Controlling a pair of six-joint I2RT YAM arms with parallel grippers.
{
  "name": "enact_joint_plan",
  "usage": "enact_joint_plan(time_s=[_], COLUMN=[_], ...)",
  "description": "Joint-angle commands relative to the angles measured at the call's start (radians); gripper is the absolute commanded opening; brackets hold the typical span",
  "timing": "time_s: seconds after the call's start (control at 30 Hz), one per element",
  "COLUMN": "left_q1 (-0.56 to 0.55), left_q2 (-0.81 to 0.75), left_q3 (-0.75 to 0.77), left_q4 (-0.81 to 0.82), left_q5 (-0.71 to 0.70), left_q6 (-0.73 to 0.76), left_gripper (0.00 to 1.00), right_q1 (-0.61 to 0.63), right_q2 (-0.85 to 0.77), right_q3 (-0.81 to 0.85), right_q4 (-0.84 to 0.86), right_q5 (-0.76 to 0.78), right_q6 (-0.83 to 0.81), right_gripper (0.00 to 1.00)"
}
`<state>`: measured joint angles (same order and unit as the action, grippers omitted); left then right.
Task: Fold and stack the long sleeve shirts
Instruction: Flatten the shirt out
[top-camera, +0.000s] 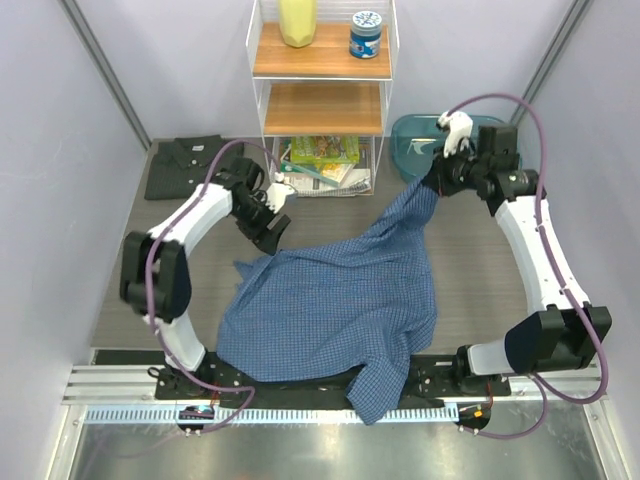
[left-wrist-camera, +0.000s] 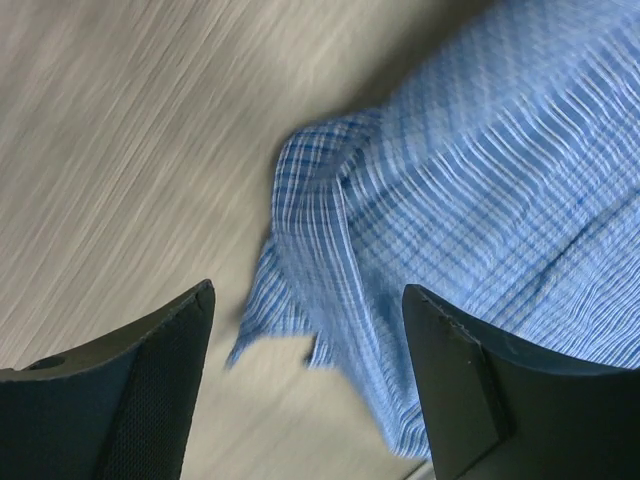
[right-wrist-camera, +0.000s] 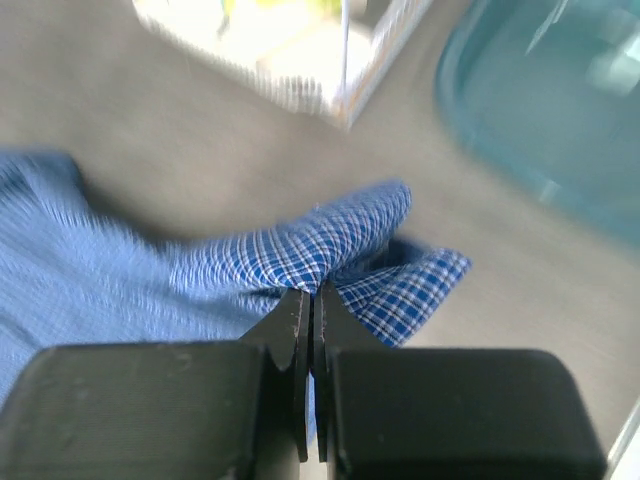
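Observation:
The blue checked shirt's far edge sags from my right gripper to a crumpled corner; next my left gripper pinches that corner (top-camera: 261, 265) to pull the edge taut.
The blue checked long sleeve shirt (top-camera: 335, 300) lies spread and rumpled across the middle of the table, its hem hanging over the front edge. My right gripper (top-camera: 437, 183) is shut on one far corner of it and holds that corner raised near the tub. In the right wrist view the gripper (right-wrist-camera: 311, 293) pinches a fold of the checked cloth (right-wrist-camera: 300, 250). My left gripper (top-camera: 272, 228) hovers open over the shirt's far left edge. In its wrist view the gripper (left-wrist-camera: 308, 292) stands wide with nothing between the fingers, and the shirt (left-wrist-camera: 480, 180) lies below. The charcoal shirt (top-camera: 190, 166) lies folded at the back left.
A white wire shelf (top-camera: 322, 95) stands at the back centre with a yellow object (top-camera: 297, 20) and a blue jar (top-camera: 366, 34) on top. Its bottom level holds a basket of packets (top-camera: 322, 163). A teal tub (top-camera: 420, 140) sits at the back right, also seen as the tub (right-wrist-camera: 545, 100) in the right wrist view.

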<state>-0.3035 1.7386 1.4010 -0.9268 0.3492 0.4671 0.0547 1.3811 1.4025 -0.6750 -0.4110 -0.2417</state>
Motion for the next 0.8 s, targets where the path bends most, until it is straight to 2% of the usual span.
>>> enact_joint_plan(time_s=[0.0, 0.07, 0.1, 0.17, 0.2, 0.23, 0.33, 0.37, 0.4, 0.43, 0.5, 0.63, 0.77], left_q1=[0.003, 0.003, 0.003, 0.01, 0.018, 0.027, 0.063, 0.055, 0.043, 0.008, -0.031, -0.101, -0.108], left_q2=[0.114, 0.165, 0.177, 0.196, 0.184, 0.164, 0.056, 0.018, 0.004, -0.007, 0.001, 0.099, 0.196], left_q3=[0.091, 0.108, 0.127, 0.144, 0.142, 0.124, 0.049, 0.04, 0.03, 0.02, 0.0, 0.045, 0.116], left_q4=[-0.01, -0.014, -0.018, -0.061, -0.07, -0.066, -0.021, -0.018, -0.008, 0.017, 0.095, 0.141, 0.122], left_q5=[0.157, 0.162, 0.148, 0.146, 0.157, 0.187, 0.211, 0.215, 0.212, 0.202, 0.146, 0.022, -0.052], left_q6=[-0.05, -0.053, -0.054, -0.036, -0.03, -0.027, -0.028, -0.022, -0.022, -0.054, -0.099, -0.156, -0.17], left_gripper=[0.71, 0.53, 0.31, 0.14, 0.02, 0.0, 0.0, 0.03, 0.29, 0.4, 0.53, 0.57, 0.57], right_q1=[-0.004, -0.003, -0.003, 0.0, 0.004, 0.002, 0.004, 0.004, 0.004, 0.005, 0.004, 0.004, 0.004], right_q2=[0.035, 0.065, 0.071, 0.081, 0.082, 0.078, 0.038, 0.024, -0.002, -0.014, -0.033, -0.048, -0.059], right_q3=[0.215, 0.259, 0.294, 0.322, 0.335, 0.334, 0.273, 0.248, 0.201, 0.179, 0.141, 0.125, 0.121], right_q4=[0.103, 0.107, 0.107, 0.083, 0.066, 0.049, -0.006, -0.014, -0.015, -0.015, -0.011, -0.024, -0.04], right_q5=[-0.028, -0.04, -0.045, -0.063, -0.063, -0.064, -0.057, -0.048, -0.046, -0.045, -0.031, -0.008, 0.023], right_q6=[0.068, 0.076, 0.078, 0.068, 0.05, 0.032, -0.034, -0.047, -0.059, -0.067, -0.068, -0.064, -0.088], right_gripper=[0.01, 0.01, 0.01, 0.01, 0.01, 0.01, 0.01, 0.01, 0.01, 0.01, 0.01, 0.01, 0.01])
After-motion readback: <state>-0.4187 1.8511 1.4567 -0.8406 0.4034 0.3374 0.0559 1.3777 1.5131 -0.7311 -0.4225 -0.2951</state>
